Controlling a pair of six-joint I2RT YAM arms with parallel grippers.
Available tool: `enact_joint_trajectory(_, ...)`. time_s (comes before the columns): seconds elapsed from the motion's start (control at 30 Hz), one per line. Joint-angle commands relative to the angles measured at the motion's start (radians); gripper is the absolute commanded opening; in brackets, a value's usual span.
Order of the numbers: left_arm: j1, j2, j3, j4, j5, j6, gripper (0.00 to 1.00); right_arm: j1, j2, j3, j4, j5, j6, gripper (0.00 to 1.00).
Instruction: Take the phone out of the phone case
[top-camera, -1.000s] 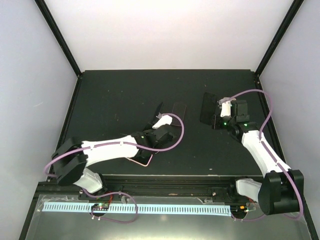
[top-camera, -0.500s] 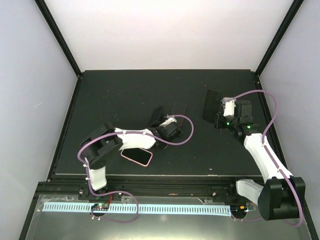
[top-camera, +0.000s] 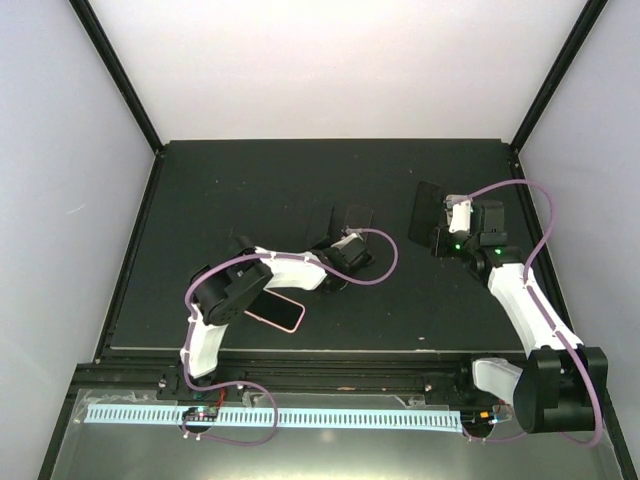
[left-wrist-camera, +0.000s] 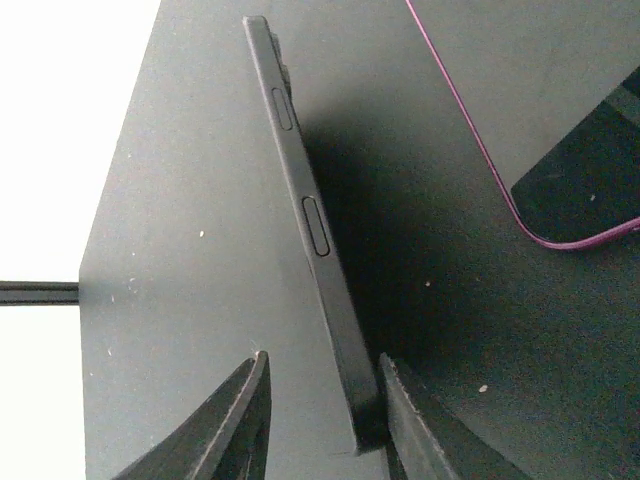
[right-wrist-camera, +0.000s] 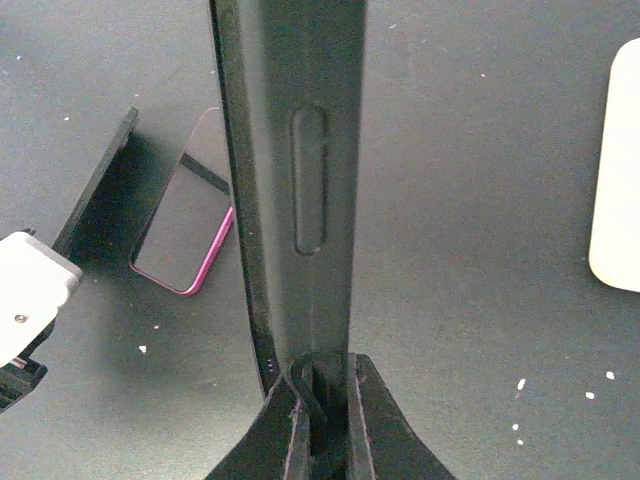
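Next, my right gripper puts the black phone case down flat on the bare table (top-camera: 428, 222) (right-wrist-camera: 490, 170) close beside the white slab.
The black phone (left-wrist-camera: 300, 200) stands on its long edge on the table, side buttons showing. It is at mid-table (top-camera: 320, 226) in the top view. My left gripper (left-wrist-camera: 323, 360) is open around its near end: the right finger touches it and the left finger stands clear. The top view shows this gripper (top-camera: 333, 242) just right of the phone. The black phone case (right-wrist-camera: 300, 150) is held upright, with my right gripper (right-wrist-camera: 325, 375) shut on its thin wall. Case (top-camera: 425, 208) and right gripper (top-camera: 441, 228) are at the right of the table, apart from the phone.
A pink-rimmed phone (top-camera: 357, 215) lies flat just beyond the left gripper, also seen in the right wrist view (right-wrist-camera: 190, 225). Another pink-rimmed phone (top-camera: 277, 312) lies flat near the front edge under the left arm. The left arm's purple cable (left-wrist-camera: 480, 130) loops beside the gripper.
The left arm shifted slightly right with the black phone and parted its jaws. The pink-rimmed phone near the front became uncovered. The right gripper shifted slightly with the case.
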Motion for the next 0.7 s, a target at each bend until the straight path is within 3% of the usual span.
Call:
enact_joint_trajectory(0.0, 0.007, 0.015, 0.044, 0.023, 0.011, 0.015, 0.32, -0.022, 0.009, -0.001, 0.032, -0.003, -0.013, 0.01)
enact_joint_trajectory(0.07, 0.006, 0.013, 0.046, 0.019, 0.001, -0.001, 0.34, -0.025, 0.007, -0.007, 0.04, 0.008, -0.012, 0.01)
enact_joint_trajectory(0.27, 0.004, -0.068, 0.013, -0.024, 0.053, -0.1, 0.59, -0.025, 0.038, 0.001, 0.051, 0.018, -0.035, 0.01)
enact_joint_trajectory(0.43, 0.003, -0.173, -0.041, -0.079, 0.119, -0.202, 0.66, -0.024, 0.059, 0.015, 0.048, -0.004, -0.087, 0.01)
enact_joint_trajectory(0.67, -0.003, -0.439, -0.174, -0.07, 0.296, -0.302, 0.74, -0.03, 0.058, 0.077, -0.015, -0.002, -0.18, 0.01)
